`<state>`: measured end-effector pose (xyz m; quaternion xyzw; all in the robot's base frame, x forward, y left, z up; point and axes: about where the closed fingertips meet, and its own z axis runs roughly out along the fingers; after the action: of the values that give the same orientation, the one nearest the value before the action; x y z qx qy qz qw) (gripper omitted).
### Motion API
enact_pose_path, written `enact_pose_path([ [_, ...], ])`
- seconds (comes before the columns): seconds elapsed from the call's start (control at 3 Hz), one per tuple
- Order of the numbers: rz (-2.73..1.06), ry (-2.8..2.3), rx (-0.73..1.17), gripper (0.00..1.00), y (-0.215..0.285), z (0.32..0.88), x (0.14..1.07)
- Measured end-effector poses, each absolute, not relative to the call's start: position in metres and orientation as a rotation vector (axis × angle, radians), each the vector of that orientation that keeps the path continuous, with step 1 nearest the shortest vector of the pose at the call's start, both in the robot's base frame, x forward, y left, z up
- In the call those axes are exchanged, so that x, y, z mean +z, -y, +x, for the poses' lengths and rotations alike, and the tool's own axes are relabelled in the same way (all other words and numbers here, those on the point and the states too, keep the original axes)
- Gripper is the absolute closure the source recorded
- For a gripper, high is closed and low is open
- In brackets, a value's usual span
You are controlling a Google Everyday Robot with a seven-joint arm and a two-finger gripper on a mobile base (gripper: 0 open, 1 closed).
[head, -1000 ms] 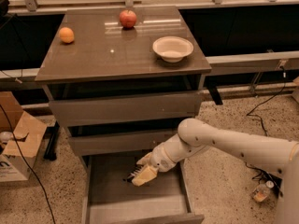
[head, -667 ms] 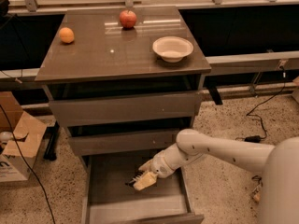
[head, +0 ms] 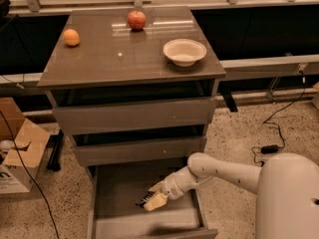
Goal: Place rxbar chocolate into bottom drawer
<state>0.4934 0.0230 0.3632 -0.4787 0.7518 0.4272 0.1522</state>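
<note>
The robot's gripper needs to release the rxbar chocolate, now still held well above the bottom of the open drawer, on the bottom drawer's inside [head: 135,211] near its middle, a little toward the cardboard box.
The bottom drawer [head: 107,218] is pulled open under the two shut drawers above it. My gripper [head: 151,200] reaches down into it from the right, still well above the drawer floor. A small dark bar, the rxbar chocolate [head: 143,201], shows at the fingertips, mostly hidden by the pale fingers. It is still held well above the drawer floor. My white arm [head: 219,171] comes in from the lower right.
On the cabinet top [head: 99,59] lie an orange [head: 71,37], a red apple [head: 136,19] and a white bowl [head: 184,51]. A cardboard box [head: 17,158] stands on the floor at the left. Cables [head: 271,146] lie on the floor at the right.
My arm has sunk lower. The gripper has gone a little deeper into the bottom drawer with the bar.
</note>
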Motion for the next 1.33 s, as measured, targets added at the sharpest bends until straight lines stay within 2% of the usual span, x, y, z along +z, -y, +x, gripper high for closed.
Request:
enact_pose_path([
  [0.33,-1.377,-2.159,1.230,1.00,-0.024,0.491,0.362],
  [1.0,-1.269,-2.224,1.254,1.00,-0.070,0.517,0.258],
  [1.33,-1.206,-2.270,1.343,0.99,-0.089,0.515,0.200],
])
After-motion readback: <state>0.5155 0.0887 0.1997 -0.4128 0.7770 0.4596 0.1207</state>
